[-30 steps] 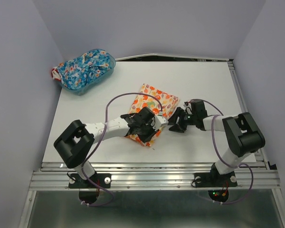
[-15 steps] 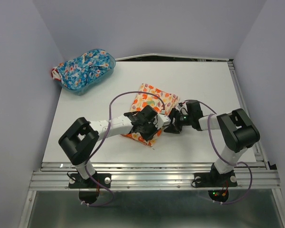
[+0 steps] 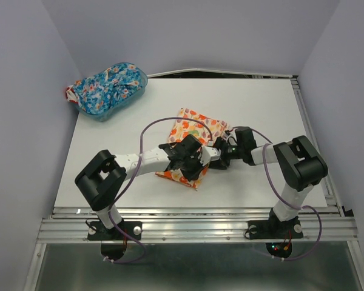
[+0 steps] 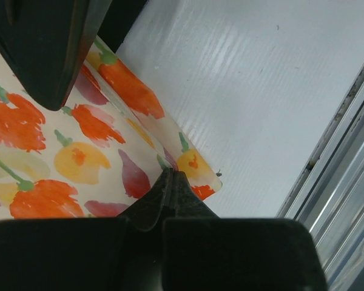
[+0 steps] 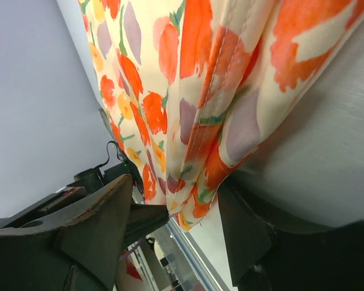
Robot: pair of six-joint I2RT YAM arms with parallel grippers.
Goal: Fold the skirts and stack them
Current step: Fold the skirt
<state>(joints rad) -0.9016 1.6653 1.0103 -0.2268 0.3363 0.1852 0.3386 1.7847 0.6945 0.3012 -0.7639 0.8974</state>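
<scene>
The skirt lies with its near edge at a slant to the metal rails, so next the right gripper should grab its side edge (image 3: 204, 175) and help turn it square before folding.
The cream-yellow skirt (image 3: 194, 128) with orange-red flowers lies folded at the table's middle. My left gripper (image 3: 193, 162) sits over its near part. In the left wrist view the gripper (image 4: 170, 176) is shut, its tips pinching the fabric (image 4: 79, 151) near the skirt's near corner. My right gripper (image 3: 219, 155) is at the skirt's right edge, close to the left one. It is open (image 5: 176, 224), with the layered hem (image 5: 200, 121) hanging between its fingers (image 5: 91, 230). The bright blue skirt (image 3: 106, 86) lies bunched in the basket at the far left.
The translucent blue basket (image 3: 139, 85) stands at the table's far left corner. Metal rails (image 3: 194, 227) run along the near edge, and show in the left wrist view (image 4: 346, 151). Grey walls close in on the left, the back and the right.
My right gripper has moved left up to the skirt's right edge, beside the left gripper. The left gripper has shifted slightly right on the skirt.
</scene>
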